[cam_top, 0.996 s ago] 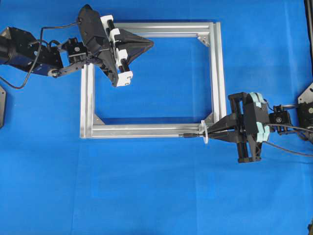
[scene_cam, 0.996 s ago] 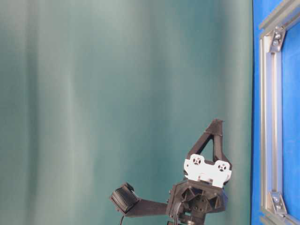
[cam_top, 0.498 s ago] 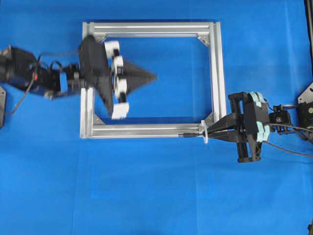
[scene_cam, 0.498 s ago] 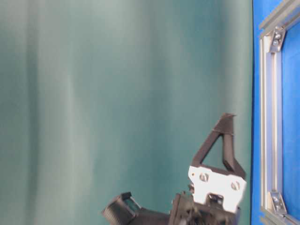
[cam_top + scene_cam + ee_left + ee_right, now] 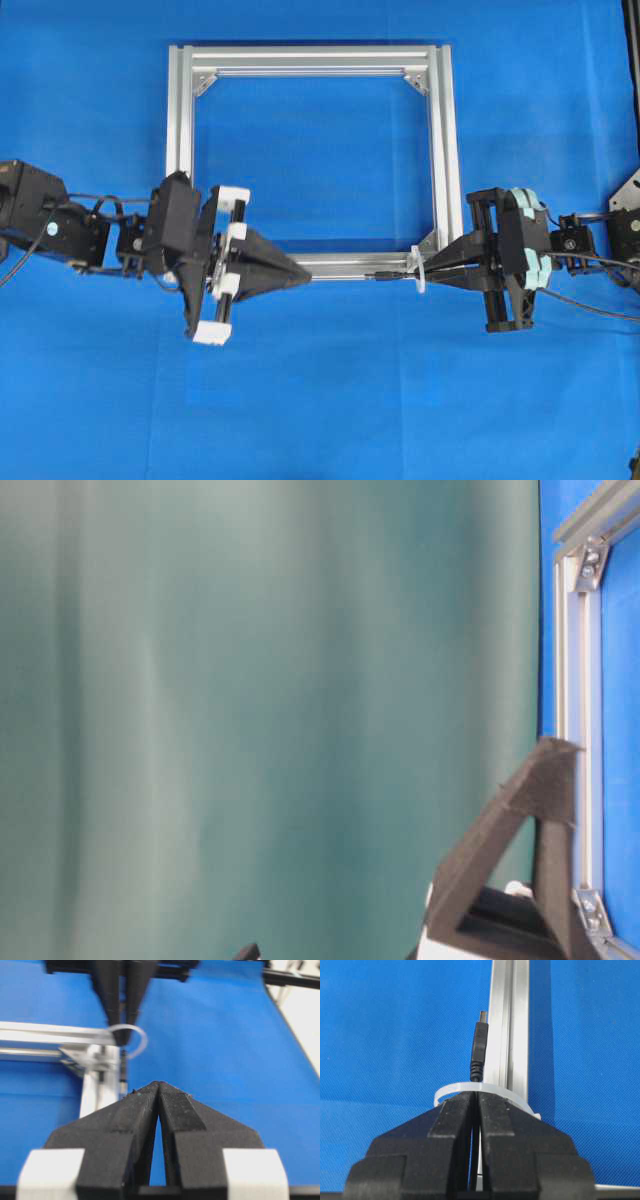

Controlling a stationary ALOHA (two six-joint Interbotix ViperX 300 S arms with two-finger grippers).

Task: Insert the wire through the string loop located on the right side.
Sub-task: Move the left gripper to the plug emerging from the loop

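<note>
The left gripper I use will close on the dark plug (image 5: 387,275) (image 5: 123,1072) of the wire, where it sticks out of the white string loop.
The wire's dark plug (image 5: 386,274) (image 5: 479,1046) lies along the frame's bottom rail, poking out left of the white string loop (image 5: 419,270) (image 5: 451,1091), so the wire runs through the loop. My right gripper (image 5: 432,272) (image 5: 479,1094) is shut on the wire just behind the loop, its fingertips touching the band. My left gripper (image 5: 305,277) (image 5: 158,1085) is shut with nothing in it and points right at the plug, a short way off. In the left wrist view the loop (image 5: 136,1040) shows blurred ahead.
The silver aluminium frame (image 5: 310,58) (image 5: 512,1020) (image 5: 578,680) lies flat on the blue cloth, with triangular corner brackets. The left gripper's black finger (image 5: 530,850) rises beside the frame in the table-level view. Arm cables trail at the right edge (image 5: 590,262).
The left arm swung from the frame's top left corner down to its bottom left, tips now aimed at the plug. The right gripper, wire and loop have not moved.
</note>
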